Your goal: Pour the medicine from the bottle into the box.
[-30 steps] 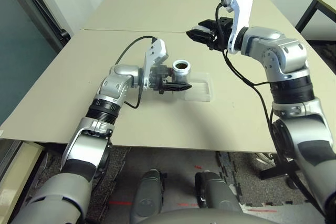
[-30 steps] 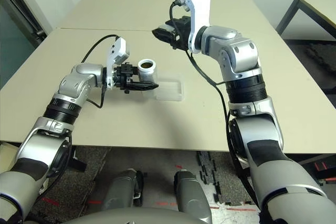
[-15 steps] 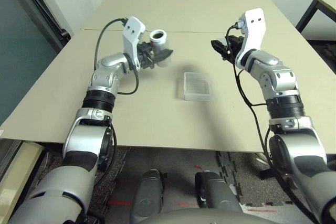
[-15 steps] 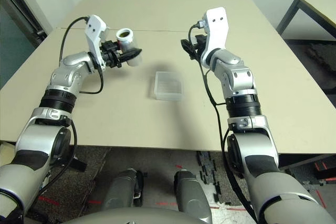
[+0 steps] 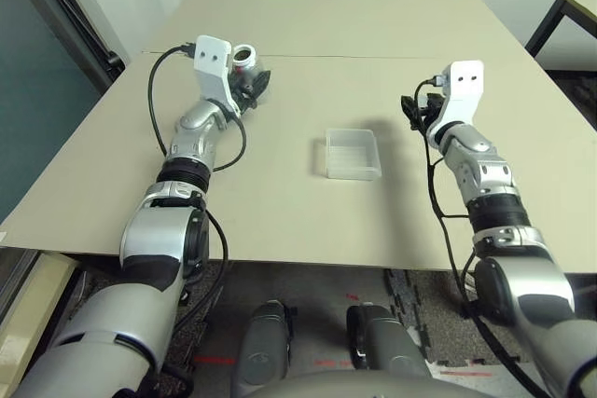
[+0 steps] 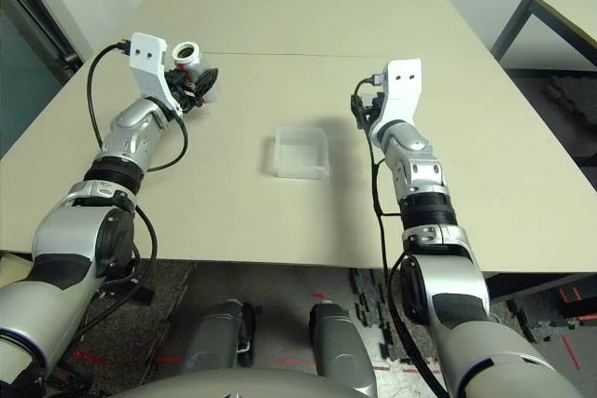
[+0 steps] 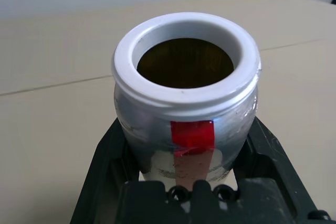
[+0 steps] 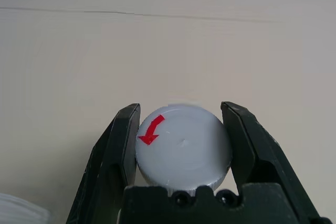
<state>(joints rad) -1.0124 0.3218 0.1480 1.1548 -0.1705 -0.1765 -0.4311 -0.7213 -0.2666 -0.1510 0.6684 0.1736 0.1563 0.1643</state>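
Observation:
My right gripper is going to let go of the grey cap on the bare table (image 5: 412, 143) next to the clear box.
The bottle (image 7: 185, 109), silver-grey with a red label patch, has its white mouth uncapped and its inside looks dark. My left gripper (image 7: 186, 153) is shut on its body and holds it roughly upright at the far left of the table (image 5: 280, 216), well away from the box. The box (image 5: 353, 154), a shallow clear plastic tray, lies flat near the middle of the table. My right gripper (image 8: 184, 145) is shut on the round grey cap (image 8: 185, 150), which bears a red arrow, and hovers low to the right of the box (image 6: 301, 152).
A seam runs across the table behind the box, level with the bottle (image 5: 247, 58). Another table's corner (image 5: 580, 8) with a dark leg stands at the far right. A dark upright panel stands past the table's left edge.
My left arm has swung the bottle from right beside the box out to the far left. My right arm has come down from high above the box to the table's right side.

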